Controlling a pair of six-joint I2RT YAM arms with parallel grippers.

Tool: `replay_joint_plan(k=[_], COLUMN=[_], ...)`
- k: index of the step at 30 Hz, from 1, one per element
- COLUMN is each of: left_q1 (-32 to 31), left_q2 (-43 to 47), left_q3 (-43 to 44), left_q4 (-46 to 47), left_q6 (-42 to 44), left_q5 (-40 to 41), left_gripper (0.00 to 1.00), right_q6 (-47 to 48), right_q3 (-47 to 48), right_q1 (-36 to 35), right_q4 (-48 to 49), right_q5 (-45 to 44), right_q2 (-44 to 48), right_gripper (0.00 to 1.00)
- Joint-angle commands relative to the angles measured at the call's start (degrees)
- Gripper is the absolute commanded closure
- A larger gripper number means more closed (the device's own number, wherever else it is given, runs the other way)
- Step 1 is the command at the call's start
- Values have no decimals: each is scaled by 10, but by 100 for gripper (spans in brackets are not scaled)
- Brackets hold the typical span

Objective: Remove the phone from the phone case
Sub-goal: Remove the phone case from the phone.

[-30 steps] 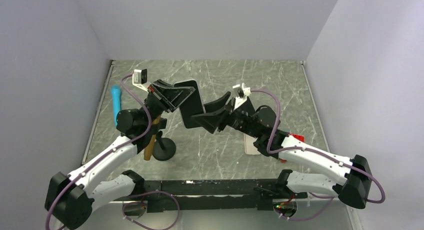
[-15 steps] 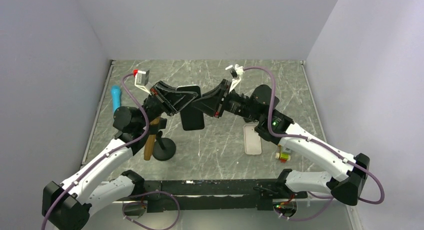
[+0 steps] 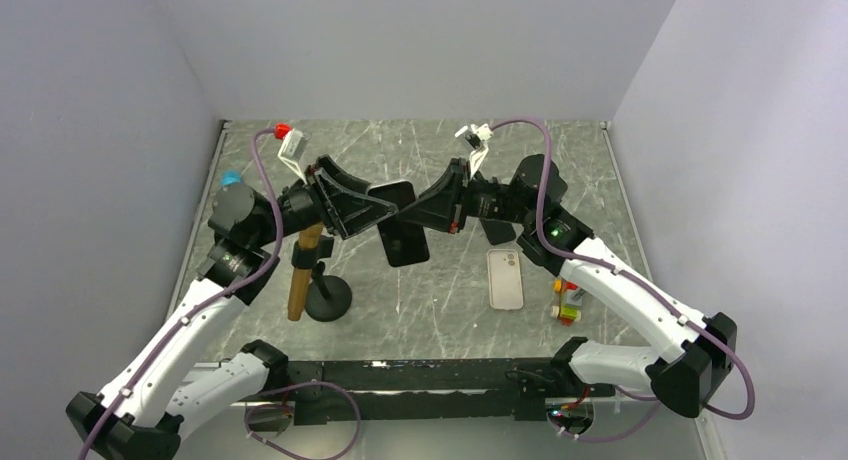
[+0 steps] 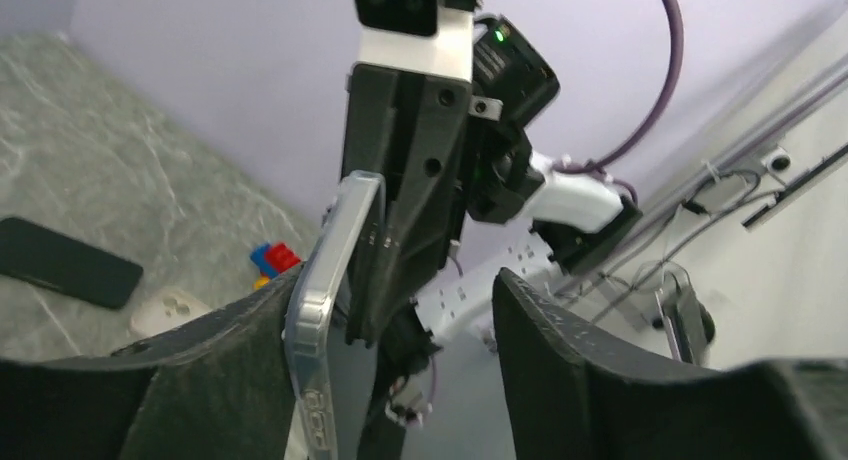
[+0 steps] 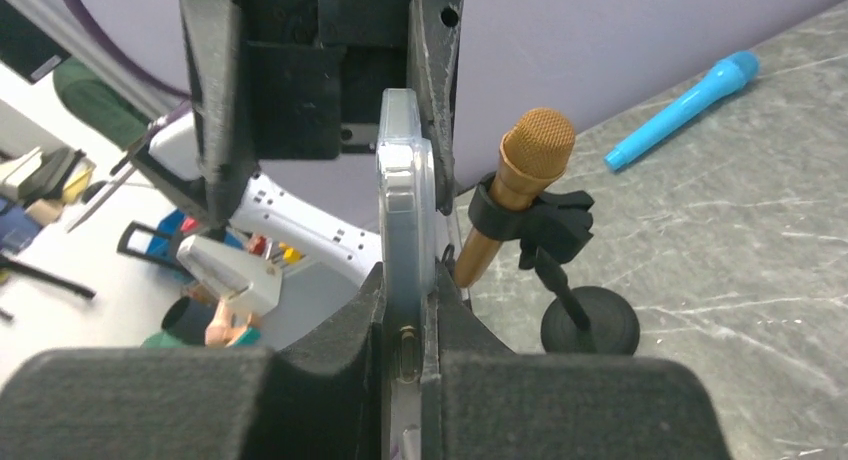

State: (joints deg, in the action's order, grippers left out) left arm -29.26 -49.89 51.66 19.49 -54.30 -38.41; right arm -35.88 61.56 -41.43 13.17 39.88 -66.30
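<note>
The case is pinched by my right gripper midway along its long side, so my left gripper should hold and turn it while my right gripper takes the case's lower end (image 3: 409, 259).
A black phone in a clear phone case (image 3: 403, 242) hangs above the middle of the table, between the two arms. My right gripper (image 3: 415, 212) is shut on it from the right. In the right wrist view the case's clear rim (image 5: 405, 190) stands edge-on, pinched between the pads of that gripper (image 5: 408, 280). My left gripper (image 3: 372, 206) faces it from the left and is open. In the left wrist view the case (image 4: 325, 320) leans against one finger (image 4: 230, 370), with a wide gap to the other finger (image 4: 560, 360).
A gold microphone on a black stand (image 3: 300, 270) stands under the left arm. A blue microphone (image 5: 690, 100) lies by the left wall. On the table lie a white phone-shaped slab (image 3: 505, 278), toy bricks (image 3: 568, 305) and a flat black slab (image 4: 65, 263).
The right gripper has shut on the cased phone and the left gripper has opened off it. Both wrists and the phone shifted slightly rightward.
</note>
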Motion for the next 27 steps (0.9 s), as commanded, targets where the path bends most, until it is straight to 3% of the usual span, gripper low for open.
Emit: replay_joint_plan(k=[1,3,6,9,14,17,19,20,24,27], left_q1=[5,4,5,5,5,4,4,4,5,7], left_q2=[-13,-36,-61,-87,-102,-96,-86,-78,-32,-7], left_q3=[101,140,176,200,200,194,195,197,204,207], left_q4=[-205,-283,-344,-376,-361,-337,-340,-348,-377,-371], left_q6=[111,160,202,224,211,206,216,227,248,233], left_q5=[-103,-130,-164,-191,-208,-207,-186,-162,-24,54], left_gripper=[27,22,28,53,73,97,100,100,100,100], right_q6=[19,39,64,76,91,104,110,109,80,56], right_q3=[44,69,92,102,122,120,115,111,67,16], right_q1=[19,22,21,21,21,21,21,21,21,21], right_q4=[-12,-45,-81,-92,-112,-123,-136,-146,-139,-125], right_q5=[87,118,144,151,170,173,148,131,36,-50], right_q2=[6,-10,-22,-24,-37,-37,-34,-32,1,44], right_gripper=[100,100,100,100,100,100,100,96,42,22])
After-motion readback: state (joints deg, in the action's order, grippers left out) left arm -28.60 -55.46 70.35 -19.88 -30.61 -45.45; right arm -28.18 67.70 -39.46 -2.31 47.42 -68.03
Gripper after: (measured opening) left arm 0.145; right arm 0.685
